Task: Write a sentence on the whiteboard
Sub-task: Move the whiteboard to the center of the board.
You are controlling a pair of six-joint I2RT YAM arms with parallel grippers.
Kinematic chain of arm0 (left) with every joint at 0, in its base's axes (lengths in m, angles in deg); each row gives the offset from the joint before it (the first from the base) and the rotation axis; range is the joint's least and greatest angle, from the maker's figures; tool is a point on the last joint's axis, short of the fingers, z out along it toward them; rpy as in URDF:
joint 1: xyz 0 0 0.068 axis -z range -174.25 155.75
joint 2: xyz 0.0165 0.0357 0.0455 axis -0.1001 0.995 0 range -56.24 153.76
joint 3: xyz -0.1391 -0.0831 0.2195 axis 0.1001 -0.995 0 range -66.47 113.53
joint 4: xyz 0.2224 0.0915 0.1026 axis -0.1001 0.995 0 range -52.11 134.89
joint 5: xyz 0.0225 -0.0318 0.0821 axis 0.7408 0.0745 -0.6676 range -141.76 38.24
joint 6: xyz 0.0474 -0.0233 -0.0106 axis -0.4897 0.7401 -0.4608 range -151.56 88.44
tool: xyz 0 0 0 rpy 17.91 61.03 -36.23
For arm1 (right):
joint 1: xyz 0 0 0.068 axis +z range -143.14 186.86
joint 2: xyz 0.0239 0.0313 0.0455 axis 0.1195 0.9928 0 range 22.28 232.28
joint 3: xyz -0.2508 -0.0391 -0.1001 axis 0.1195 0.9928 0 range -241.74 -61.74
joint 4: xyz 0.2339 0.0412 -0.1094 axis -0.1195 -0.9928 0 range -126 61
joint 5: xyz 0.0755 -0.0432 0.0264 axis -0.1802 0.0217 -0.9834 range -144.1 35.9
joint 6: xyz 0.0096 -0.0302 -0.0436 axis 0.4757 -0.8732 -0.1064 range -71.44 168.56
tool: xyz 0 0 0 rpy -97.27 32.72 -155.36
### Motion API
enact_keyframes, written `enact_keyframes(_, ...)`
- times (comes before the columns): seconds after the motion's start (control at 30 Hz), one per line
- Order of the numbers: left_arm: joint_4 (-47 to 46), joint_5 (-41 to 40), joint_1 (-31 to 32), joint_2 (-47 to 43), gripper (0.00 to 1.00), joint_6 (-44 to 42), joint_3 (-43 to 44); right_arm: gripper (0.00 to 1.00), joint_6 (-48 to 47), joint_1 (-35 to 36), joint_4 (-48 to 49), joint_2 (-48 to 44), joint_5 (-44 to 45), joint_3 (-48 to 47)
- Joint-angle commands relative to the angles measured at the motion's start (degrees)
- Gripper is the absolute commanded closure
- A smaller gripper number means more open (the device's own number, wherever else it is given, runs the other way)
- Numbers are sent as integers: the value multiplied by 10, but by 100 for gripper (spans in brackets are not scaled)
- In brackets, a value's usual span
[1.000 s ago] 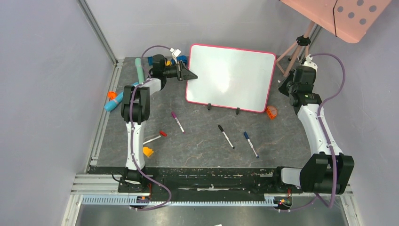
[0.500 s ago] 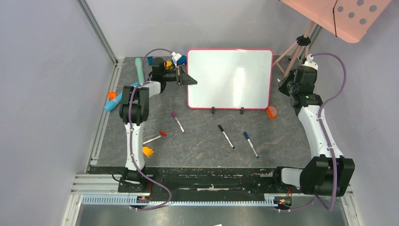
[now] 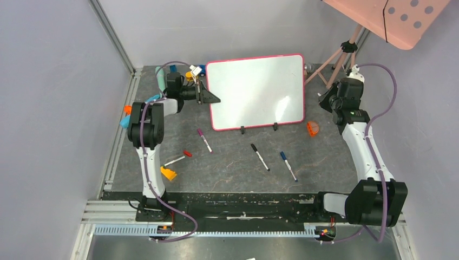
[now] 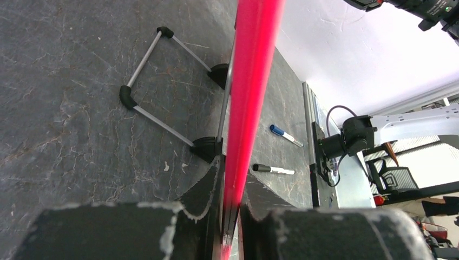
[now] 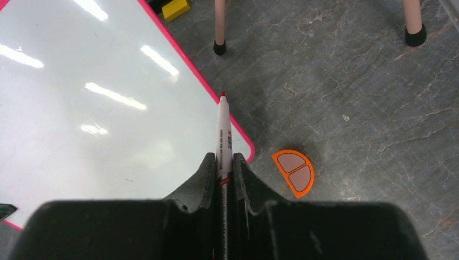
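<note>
My left gripper is going to set the whiteboard down on the table [image 3: 253, 140] just behind the cap of the black marker.
The whiteboard [image 3: 254, 92] stands on its two black feet at the back of the table, its white face blank; no sentence shows on it. My left gripper [image 3: 208, 97] is shut on the board's left red-pink frame edge, which in the left wrist view [image 4: 251, 81] runs up between the jaws of the gripper [image 4: 231, 168]. My right gripper [image 3: 327, 100] sits just off the board's right edge. In the right wrist view it [image 5: 224, 157] is shut on a red-tipped marker [image 5: 223, 130], uncapped, whose tip is over the board's corner [image 5: 81, 108].
Purple [image 3: 204, 140], black [image 3: 260, 156] and blue [image 3: 288, 166] markers lie in front of the board. A red cap and a white pen [image 3: 178, 158] lie at the left. An orange half-round piece [image 3: 312, 128] lies by the board's right foot. A pink perforated panel on a tripod [image 3: 400, 19] stands at the back right.
The left gripper has pulled the board's left edge leftward and to the front. The board has turned and shifted left. The right arm has barely moved.
</note>
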Motion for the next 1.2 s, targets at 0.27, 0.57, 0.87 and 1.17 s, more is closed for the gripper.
enact_keyframes(0.27,65,37,-24,-98,98,-50,-63,100,5,11,19,68,-16,-38)
enact_keyframes(0.57,235,38,-33,-180,98,-219,-112,100,13,22,13,94,9,-51)
enact_keyframes(0.87,624,-18,-31,-197,98,-531,-47,100,-13,22,-29,174,-50,-110)
enact_keyframes(1.17,625,-51,-31,-193,44,-537,-46,100,-6,23,-10,144,-48,-80)
